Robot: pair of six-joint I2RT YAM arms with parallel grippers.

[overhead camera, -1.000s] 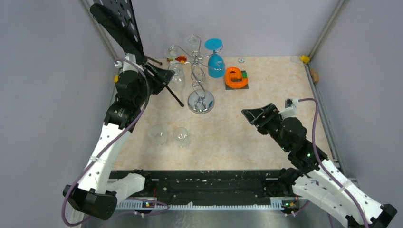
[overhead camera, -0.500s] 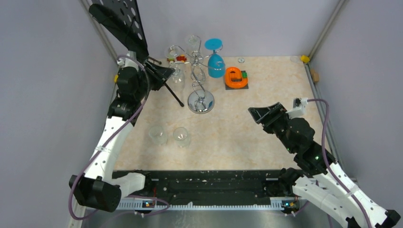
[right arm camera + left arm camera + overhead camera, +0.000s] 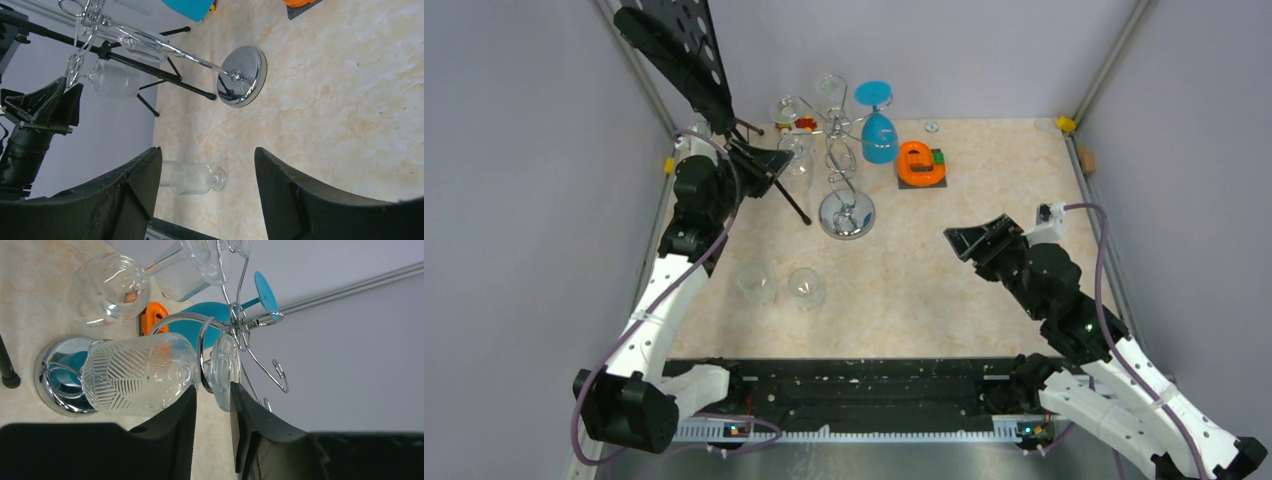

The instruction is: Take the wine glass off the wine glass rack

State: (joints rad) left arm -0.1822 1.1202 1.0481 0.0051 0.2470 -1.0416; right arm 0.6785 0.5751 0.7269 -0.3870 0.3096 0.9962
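The left gripper has the rack's hook inside its fingers along with the clear wine glass's foot, so it should open and take only the foot's lower edge (image 3: 224,404).
The chrome wine glass rack (image 3: 844,150) stands at the back on its mirrored base (image 3: 846,213). A clear patterned wine glass (image 3: 137,372) hangs upside down from its left arm (image 3: 796,158). My left gripper (image 3: 774,160) is right at this glass. In the left wrist view the gripper (image 3: 212,390) is narrowly open, one finger under the bowl, the other against the foot, the stem just above the gap. A blue wine glass (image 3: 879,135) hangs on the right arm. My right gripper (image 3: 979,238) is open and empty over the table's right half (image 3: 207,170).
A black tripod music stand (image 3: 674,50) stands at the back left, its legs beside the rack. Two clear glasses (image 3: 755,283) (image 3: 806,288) stand on the table at the near left. An orange object (image 3: 921,163) lies right of the rack. More clear glasses (image 3: 107,287) hang on the rack.
My left arm has shifted only slightly, its gripper staying right at the hanging clear glass. My right arm has shifted slightly right and back.
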